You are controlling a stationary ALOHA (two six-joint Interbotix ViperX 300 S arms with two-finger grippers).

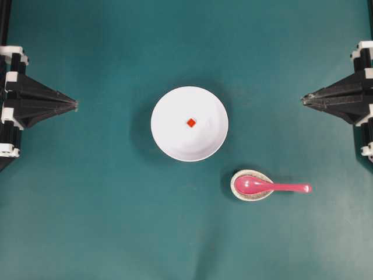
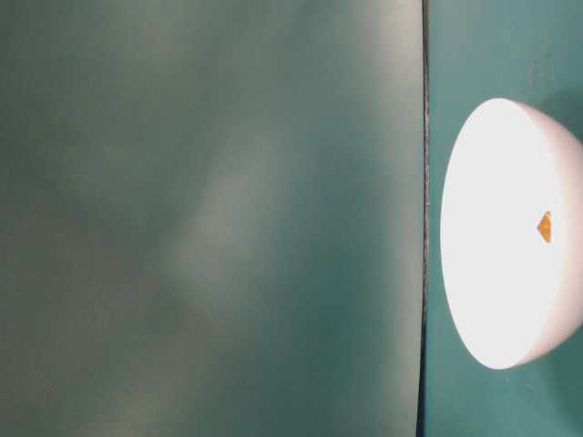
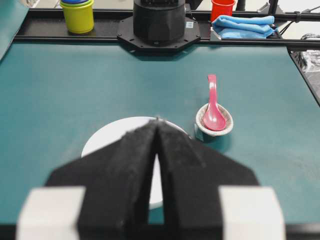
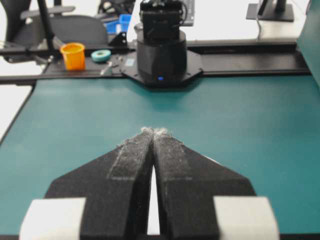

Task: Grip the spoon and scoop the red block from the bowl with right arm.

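Note:
Next, I grip the outer end of the handle point(image 1: 300, 187) on the pink spoon with my right gripper, away from the small speckled dish.
The white bowl point(image 1: 175, 137) sits mid-table with the tiny red block point(image 1: 191, 122) at its centre; both also show in the table-level view, the bowl point(image 2: 496, 237) and the block point(image 2: 545, 227). The pink spoon point(image 1: 271, 186) lies with its scoop in a small speckled dish point(image 1: 238, 190), handle pointing right; it also shows in the left wrist view point(image 3: 213, 107). My right gripper point(image 1: 304, 100) is shut and empty at the right edge, far from the spoon; its tips meet in its wrist view point(image 4: 153, 132). My left gripper point(image 1: 74, 105) is shut and empty at the left edge, seen in front of the bowl point(image 3: 110, 135) in its wrist view point(image 3: 158, 121).
Beyond the table's far rail in the left wrist view stand a yellow-green cup point(image 3: 78, 15), a red cup point(image 3: 222, 8) and a blue cloth point(image 3: 245, 26). The right wrist view shows an orange cup point(image 4: 73, 55) and a tape roll point(image 4: 101, 55) off the mat.

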